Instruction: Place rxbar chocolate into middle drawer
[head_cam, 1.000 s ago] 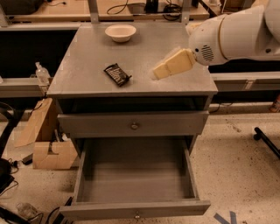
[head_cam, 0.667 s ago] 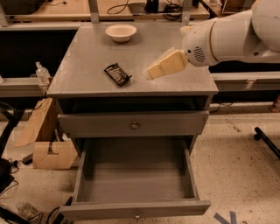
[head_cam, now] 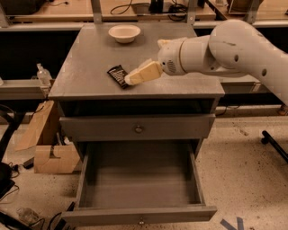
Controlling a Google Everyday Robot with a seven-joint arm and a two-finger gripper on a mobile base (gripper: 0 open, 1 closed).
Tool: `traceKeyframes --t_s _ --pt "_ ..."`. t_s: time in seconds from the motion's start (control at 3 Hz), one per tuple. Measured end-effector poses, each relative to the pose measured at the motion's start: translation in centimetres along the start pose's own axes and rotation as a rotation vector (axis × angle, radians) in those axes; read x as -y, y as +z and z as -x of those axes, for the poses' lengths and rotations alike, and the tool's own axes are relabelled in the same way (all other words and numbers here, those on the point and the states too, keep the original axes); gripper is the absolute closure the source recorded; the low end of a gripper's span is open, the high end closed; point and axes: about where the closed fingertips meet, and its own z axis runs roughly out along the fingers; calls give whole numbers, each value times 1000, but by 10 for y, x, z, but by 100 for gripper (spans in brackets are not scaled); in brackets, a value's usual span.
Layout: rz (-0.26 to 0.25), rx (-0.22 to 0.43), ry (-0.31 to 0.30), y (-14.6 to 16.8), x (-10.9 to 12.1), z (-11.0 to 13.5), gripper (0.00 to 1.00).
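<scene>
The robot's gripper needs to close on the near end (head_cam: pixel 123 81) of the rxbar chocolate, leaving its far end sticking out toward the bowl.
The rxbar chocolate (head_cam: pixel 117 74), a small black-wrapped bar with white lettering, lies flat on the grey cabinet top (head_cam: pixel 90 67), left of centre. My gripper (head_cam: pixel 135 77), cream-coloured on a white arm reaching in from the right, is low over the top with its tip at the bar's right edge. The middle drawer (head_cam: pixel 139 215) is pulled out wide open below, with nothing inside it. The shut drawer front (head_cam: pixel 138 129) above it has a small round knob.
A cream bowl (head_cam: pixel 124 33) stands at the back of the cabinet top. A cardboard box (head_cam: pixel 51 157) and a plastic bottle (head_cam: pixel 42 74) are left of the cabinet. A wooden bench (head_cam: pixel 67 9) runs behind. A black base leg (head_cam: pixel 274 143) lies on the floor at right.
My gripper has moved left across the cabinet top and now reaches the bar's right edge. The bar, bowl and drawers have not moved.
</scene>
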Motion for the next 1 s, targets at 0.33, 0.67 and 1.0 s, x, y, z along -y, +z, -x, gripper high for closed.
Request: traceKeyframes --t_s 0.33,0.67,1.0 --pt "26 -11 16 41 6 -22 0" --pt "41 -36 67 74 13 -46 0" --pt "37 -61 119 100 25 -61 0"
